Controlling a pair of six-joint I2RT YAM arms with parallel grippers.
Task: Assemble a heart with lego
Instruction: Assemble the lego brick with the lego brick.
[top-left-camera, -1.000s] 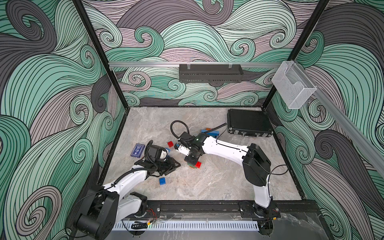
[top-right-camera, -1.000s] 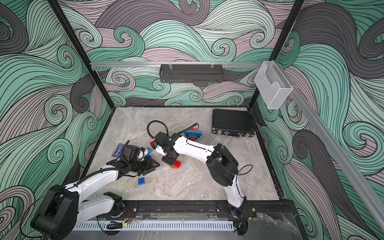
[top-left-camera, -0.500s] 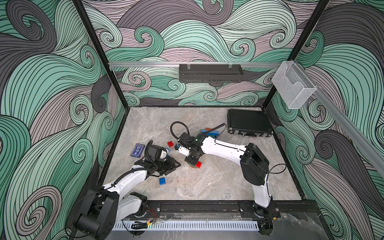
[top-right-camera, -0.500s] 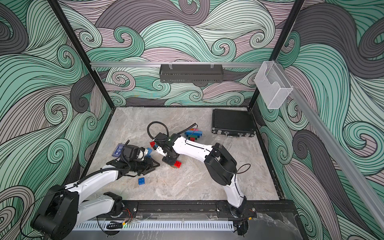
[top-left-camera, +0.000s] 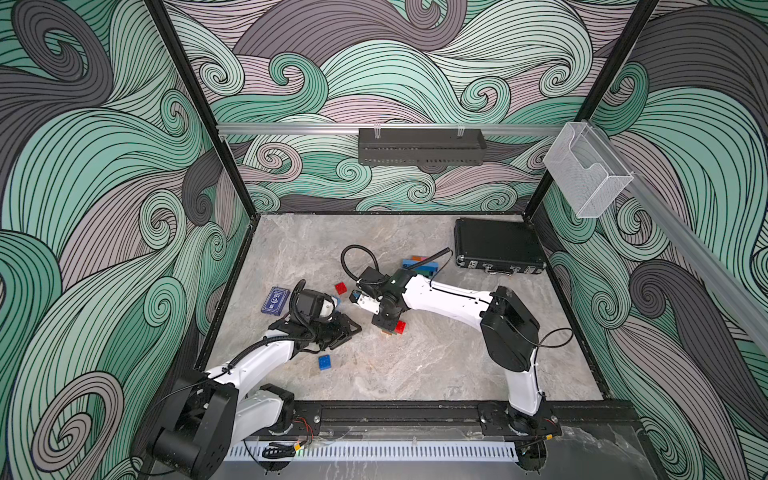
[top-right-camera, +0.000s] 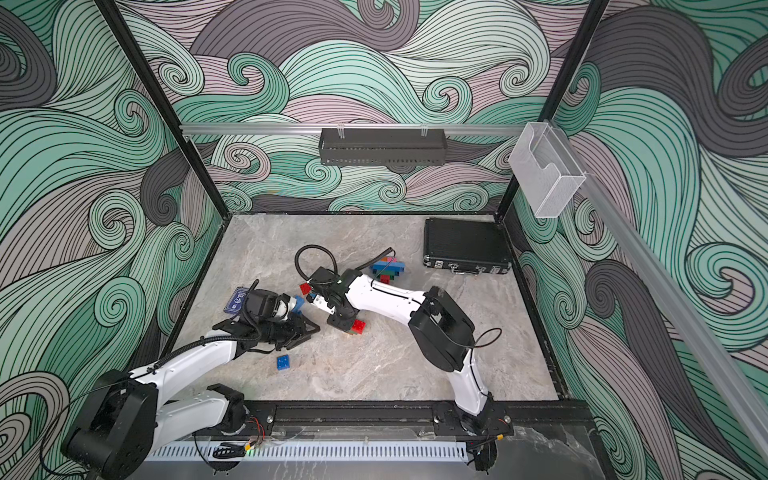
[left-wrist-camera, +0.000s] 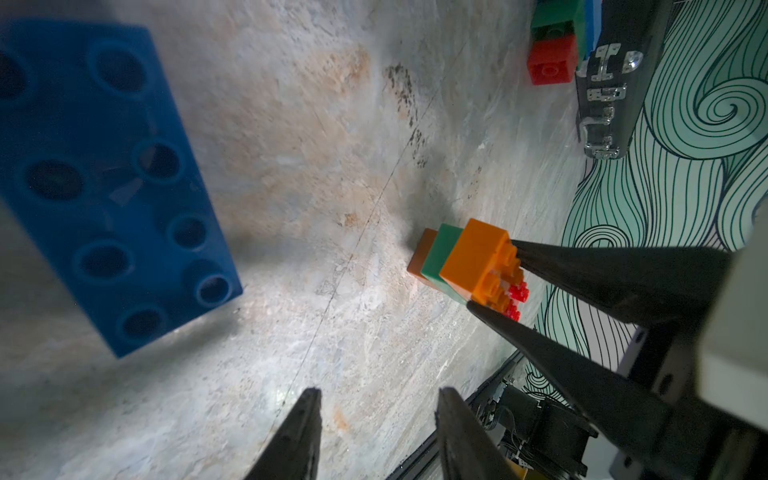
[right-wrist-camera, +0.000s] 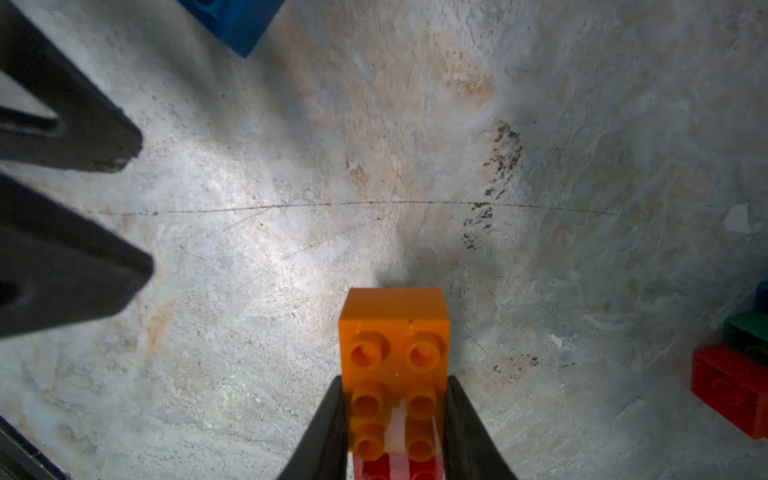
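Note:
My right gripper needs to release the lego stack on the bare marble (top-left-camera: 388, 339) (right-wrist-camera: 308, 424) between the multi-coloured assembly and the front rail. The stack's lower end is still above the table surface, so it's too early to let go and the gripper should lower it first.
My right gripper (right-wrist-camera: 395, 380) is shut on a small lego stack (left-wrist-camera: 465, 259) of orange, green and orange bricks with a red brick (top-left-camera: 401, 327) at its side. The stack's lower end is still above the table surface near the middle (top-right-camera: 351, 328). My left gripper (left-wrist-camera: 378, 395) is open and empty, a short way left of the stack (top-left-camera: 353, 328). A multi-coloured lego assembly (top-right-camera: 388, 268) lies at the back. Loose bricks: a red square one (top-left-camera: 340, 287), a blue square one (top-left-camera: 324, 362) and a blue oblong one (left-wrist-camera: 104, 178) close by my left wrist.
A black latched case (top-left-camera: 498, 245) lies at the back right of the marble table (top-left-camera: 436, 365). A flat dark blue card box (top-left-camera: 275, 300) sits beside my left wrist. A black frame rail (top-left-camera: 395, 411) borders the front edge.
Almost nothing: the right arm's elbow has shifted slightly to the left. Both grippers stay where they were, in the same state.

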